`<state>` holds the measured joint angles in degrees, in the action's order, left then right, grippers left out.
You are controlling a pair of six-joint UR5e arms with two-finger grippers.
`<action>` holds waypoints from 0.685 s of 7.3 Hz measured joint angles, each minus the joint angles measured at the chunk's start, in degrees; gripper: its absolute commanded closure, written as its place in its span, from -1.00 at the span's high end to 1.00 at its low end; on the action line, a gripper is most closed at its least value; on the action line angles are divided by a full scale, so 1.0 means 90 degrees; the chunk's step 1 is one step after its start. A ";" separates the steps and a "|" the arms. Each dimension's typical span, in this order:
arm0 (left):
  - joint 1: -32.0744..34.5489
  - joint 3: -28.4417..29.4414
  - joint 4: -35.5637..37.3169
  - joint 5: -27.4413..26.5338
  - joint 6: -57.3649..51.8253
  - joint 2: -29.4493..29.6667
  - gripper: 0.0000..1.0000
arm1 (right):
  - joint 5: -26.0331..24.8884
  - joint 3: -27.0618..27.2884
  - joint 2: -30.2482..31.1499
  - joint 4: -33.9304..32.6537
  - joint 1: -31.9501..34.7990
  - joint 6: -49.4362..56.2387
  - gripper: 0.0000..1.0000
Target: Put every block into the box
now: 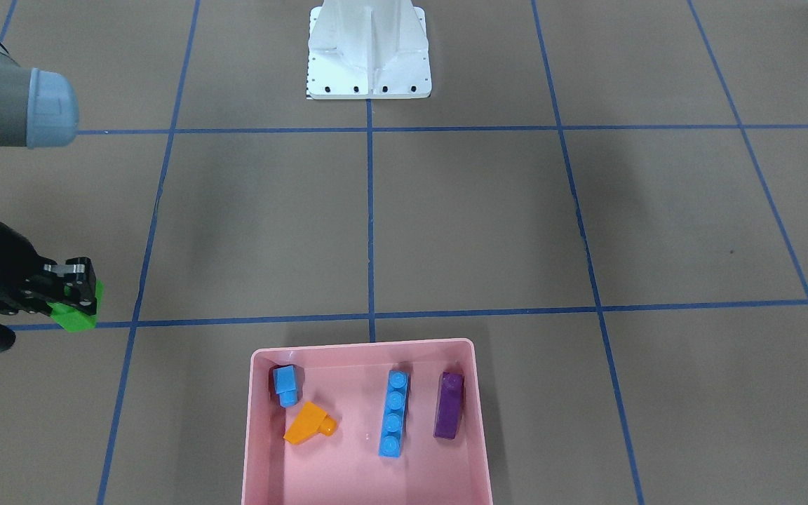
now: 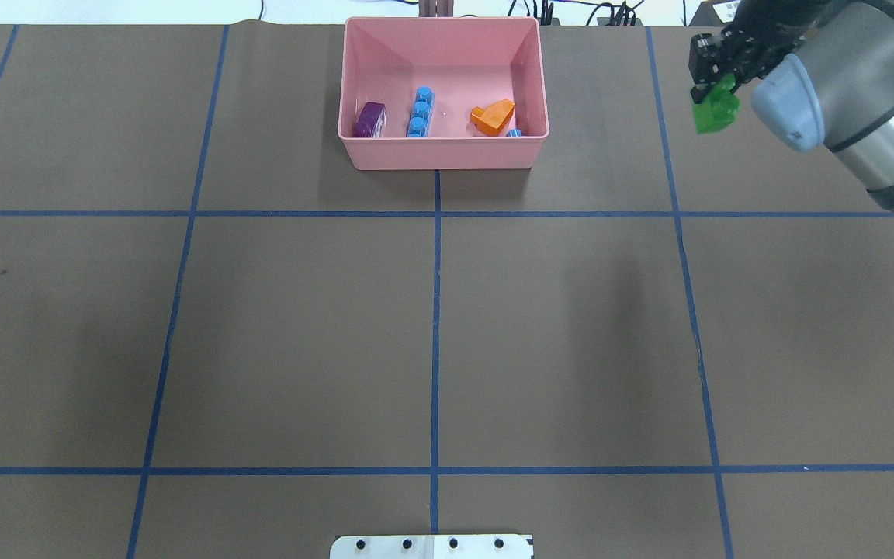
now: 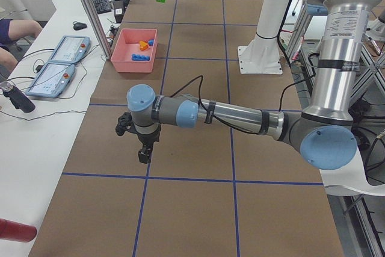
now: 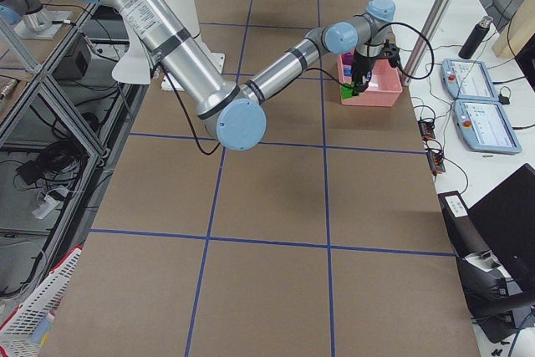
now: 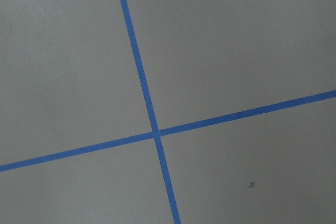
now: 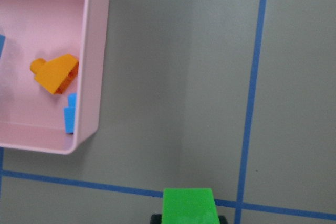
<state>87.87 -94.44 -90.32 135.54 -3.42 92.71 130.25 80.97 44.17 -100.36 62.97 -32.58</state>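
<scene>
The robot's right gripper will put the green brick down in the pink box (image 1: 348, 411) (image 6: 20, 83), between the orange sloped brick and the long blue brick.
The pink box (image 1: 362, 344) (image 2: 439, 151) holds the orange sloped brick (image 1: 309, 423) (image 2: 493, 116), the small blue brick (image 1: 285, 384) (image 6: 70, 113), the long blue brick (image 1: 394, 414) (image 2: 420, 112) and the purple brick (image 1: 449, 405) (image 2: 370, 119). My right gripper (image 1: 85, 291) (image 2: 715, 97) is shut on the green brick (image 1: 74, 315) (image 2: 715, 112) (image 6: 189, 205) and holds it above the table, off to the side of the box. My left gripper (image 3: 144, 154) hangs over bare table far from the box. I cannot tell whether it is open or shut.
The white metal base (image 1: 369, 49) (image 2: 431, 546) stands at the robot's edge of the table. Blue tape lines (image 5: 152, 129) cross the brown tabletop. Operator tablets (image 3: 60, 58) lie on the side bench beyond the box.
</scene>
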 measured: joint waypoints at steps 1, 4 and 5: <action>0.0142 -0.0070 -0.0091 0.0315 -0.0005 -0.0193 1.00 | -0.0172 -0.0706 -0.0616 0.0116 -0.0130 -0.0237 -1.00; 0.0214 -0.0174 -0.0135 0.0462 0.0012 -0.0264 1.00 | -0.0906 -0.2773 -0.1873 0.1876 -0.0719 -0.1753 -1.00; 0.0214 -0.0177 -0.0141 0.0460 0.0034 -0.0244 1.00 | -0.1258 -0.3458 -0.2318 0.2419 -0.0988 -0.2283 -1.00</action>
<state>89.80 -96.03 -91.59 139.68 -3.12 90.51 118.93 49.84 23.31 -78.59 54.07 -53.13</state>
